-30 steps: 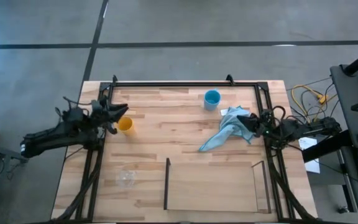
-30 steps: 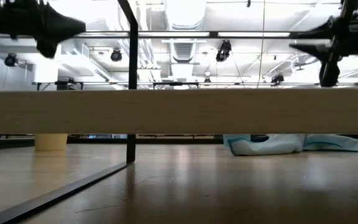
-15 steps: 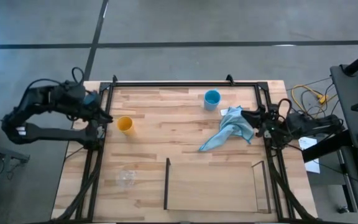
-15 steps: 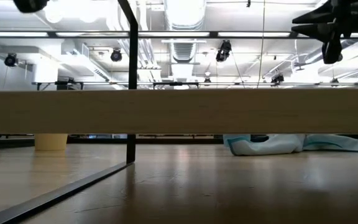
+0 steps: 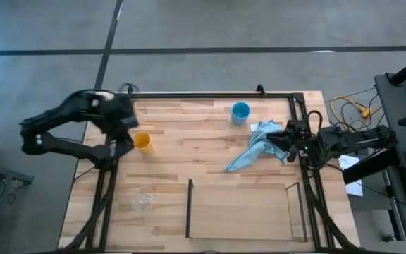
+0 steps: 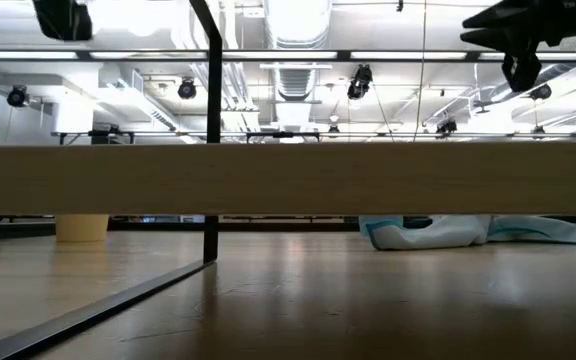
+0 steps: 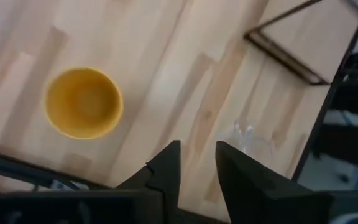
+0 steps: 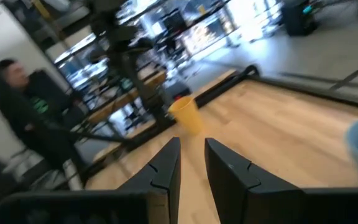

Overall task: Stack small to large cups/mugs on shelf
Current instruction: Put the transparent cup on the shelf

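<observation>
My left gripper is to head over to the clear cup next, where I should close it on the cup's rim (image 5: 135, 200) (image 7: 222, 139), away from the cup's handle.
The yellow-orange cup (image 5: 142, 140) stands upright on its base at the table's left, and it also shows in the left wrist view (image 7: 84, 102). The light blue mug (image 5: 240, 112) stands near the far edge. The clear cup (image 5: 142, 203) stands near the left front. The shelf (image 5: 189, 209), a wooden board on thin dark legs, rests on the table at the front centre. My left gripper (image 5: 127, 125) hangs high above the table beside the yellow cup, pointing down, its fingers close together and empty. My right gripper (image 5: 279, 137) hovers over the cloth, level, fingers close together and empty.
A light blue cloth (image 5: 259, 144) lies crumpled right of centre, under my right gripper. The black frame (image 5: 203, 94) runs around the tabletop. A person (image 8: 17, 112) stands beyond the table's left side. Bare wood lies between the cups and the shelf.
My left gripper has drawn back from beside the yellow cup toward the table's left edge, risen, and tipped to point down at the table. My right gripper has risen above the cloth. The cups, cloth and shelf have stayed where they were.
</observation>
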Controlling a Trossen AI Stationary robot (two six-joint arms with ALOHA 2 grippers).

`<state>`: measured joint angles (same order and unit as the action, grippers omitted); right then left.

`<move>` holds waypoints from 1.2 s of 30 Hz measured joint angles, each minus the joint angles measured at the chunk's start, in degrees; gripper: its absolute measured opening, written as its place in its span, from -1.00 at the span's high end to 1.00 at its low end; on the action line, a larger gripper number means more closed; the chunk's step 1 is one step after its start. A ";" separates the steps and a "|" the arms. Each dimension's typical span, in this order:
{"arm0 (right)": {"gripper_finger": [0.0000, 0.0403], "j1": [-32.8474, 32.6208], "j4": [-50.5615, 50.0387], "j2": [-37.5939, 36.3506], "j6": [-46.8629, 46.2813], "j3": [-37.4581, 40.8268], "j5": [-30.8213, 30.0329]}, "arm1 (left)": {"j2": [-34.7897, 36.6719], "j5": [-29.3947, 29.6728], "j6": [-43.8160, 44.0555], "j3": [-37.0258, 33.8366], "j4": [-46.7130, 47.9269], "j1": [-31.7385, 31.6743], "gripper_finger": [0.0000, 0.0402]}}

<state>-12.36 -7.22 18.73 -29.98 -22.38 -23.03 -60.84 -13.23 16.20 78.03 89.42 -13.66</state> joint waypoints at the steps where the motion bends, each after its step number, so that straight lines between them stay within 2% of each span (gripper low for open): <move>1: 0.66 0.00 -0.02 0.64 -0.03 -0.19 1.55 | -1.02 -1.13 0.31 -0.44 0.12 0.21 0.50; 7: 0.66 0.00 -0.11 3.68 -0.06 -0.51 7.00 | -6.57 -13.55 8.40 -2.83 0.41 4.35 0.39; 11: 0.66 0.00 -1.61 5.20 -0.04 -0.51 7.00 | -9.97 -13.41 11.79 -3.11 -0.09 13.91 0.43; 13: 0.66 0.00 -2.45 5.83 -0.04 -0.51 7.01 | -10.76 -12.30 15.21 -3.07 -0.89 19.89 0.46; 16: 0.66 0.00 -3.32 6.57 -0.04 -0.51 7.00 | -12.10 -7.43 19.91 -3.11 -4.12 29.69 0.52; 22: 0.66 0.00 -3.32 8.13 -0.04 -0.51 7.00 | -12.48 7.68 34.70 -3.53 -12.76 45.17 0.59; 24: 0.66 0.00 -3.30 8.43 -0.04 -0.51 7.00 | -12.59 10.50 41.05 -4.26 -13.05 47.74 0.59; 28: 0.66 0.00 -3.28 8.88 -0.04 -0.49 7.00 | -12.07 10.86 49.16 -8.17 -14.15 50.91 0.60; 36: 0.66 0.00 -3.23 8.82 -3.17 -0.47 7.01 | -11.18 10.96 51.15 -16.29 -22.39 51.75 0.60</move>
<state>-12.36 -10.46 27.55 -33.16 -22.85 -16.02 -72.02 -2.27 67.35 61.74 67.03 38.09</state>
